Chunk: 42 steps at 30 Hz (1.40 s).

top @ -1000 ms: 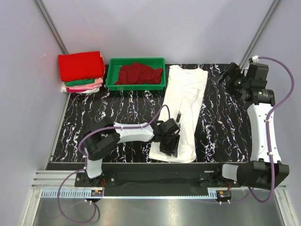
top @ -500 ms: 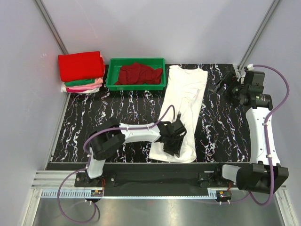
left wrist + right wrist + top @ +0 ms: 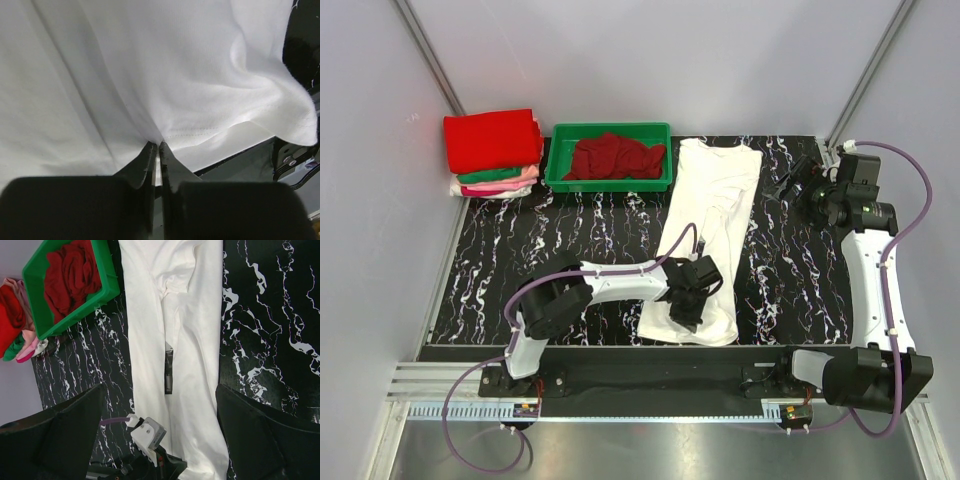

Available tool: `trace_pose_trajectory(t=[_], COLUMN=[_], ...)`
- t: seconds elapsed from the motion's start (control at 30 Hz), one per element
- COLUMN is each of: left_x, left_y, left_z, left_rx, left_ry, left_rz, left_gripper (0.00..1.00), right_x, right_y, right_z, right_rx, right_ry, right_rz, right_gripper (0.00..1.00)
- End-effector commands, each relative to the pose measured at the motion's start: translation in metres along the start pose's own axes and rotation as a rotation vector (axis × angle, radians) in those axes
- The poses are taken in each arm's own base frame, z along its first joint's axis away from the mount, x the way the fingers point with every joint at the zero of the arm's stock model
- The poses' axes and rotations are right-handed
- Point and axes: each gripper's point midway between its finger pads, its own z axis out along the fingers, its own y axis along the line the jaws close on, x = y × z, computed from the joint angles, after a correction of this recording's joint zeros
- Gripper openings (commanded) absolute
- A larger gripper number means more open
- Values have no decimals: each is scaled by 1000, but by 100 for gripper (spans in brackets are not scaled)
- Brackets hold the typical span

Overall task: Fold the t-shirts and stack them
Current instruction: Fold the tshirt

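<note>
Dark print shows in the gap down the middle of the white t-shirt, and my left gripper pinches above the t-shirt's hem. Next, I take the flap's hem corner (image 3: 171, 142) and pull it across.
A white t-shirt (image 3: 718, 195), folded lengthwise into a long strip, lies on the black marbled table from the back edge to the front edge. A narrow dark piece of print (image 3: 169, 371) shows along its middle fold. My left gripper (image 3: 686, 310) is low over the shirt's near end, shut on a pinch of the white cloth (image 3: 150, 75) just above the hem, with the fingertips (image 3: 150, 152) almost touching. My right gripper (image 3: 794, 181) hangs open above the table's far right, holding nothing; in its wrist view the white t-shirt (image 3: 175, 330) lies below the gripper (image 3: 160, 390).
A stack of folded t-shirts (image 3: 492, 140), red on top of green, pink and white, sits at the back left corner. Beside it a green tray (image 3: 557, 172) holds crumpled dark red cloth (image 3: 615, 155). The table's front edge (image 3: 620, 347) runs just below the shirt's hem.
My left gripper slid a little to the right over the shirt's near end and closed on the cloth. The right arm drew in slightly, then held still, jaws open.
</note>
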Motion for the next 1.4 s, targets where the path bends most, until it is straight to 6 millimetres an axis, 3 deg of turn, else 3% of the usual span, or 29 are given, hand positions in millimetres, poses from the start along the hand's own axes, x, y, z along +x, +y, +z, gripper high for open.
trace_pose_trajectory(t=[0.0,0.13,0.27,0.47,0.57,0.7,0.73,0.9,1.2,1.37], left_x=[-12,-15,-24,-19,-11,-1,1,4,-1,1], left_y=[-11,-18,-38,-35,-28,-21,-17,-16,-19,-12], left_z=[-3,-13,-45,-71,-73,-74,-72,-62,-38,-24], left_rx=[6,29,95,99,100,107,100,100,81,44], left_ry=[-43,-52,-97,-109,-111,-103,-97,-78,-45,-20], left_rz=[23,21,25,16,-4,-24,-31,-25,-13,-14], left_gripper=[4,0,0,0,0,5,17,33,35,34], right_x=[-2,-1,-1,1,2,4,5,7,7,7], right_y=[10,8,6,3,2,1,1,1,1,2], right_z=[-7,-6,-4,-2,-1,1,2,4,3,3], right_rx=[-49,-46,-38,-30,-28,-26,-26,-31,-30,-32], right_ry=[-24,-24,-22,-15,-12,-5,0,16,16,14], right_rz=[-34,-35,-38,-39,-37,-37,-37,-35,-38,-40], right_gripper=[100,100,100,100,100,100,100,100,100,100])
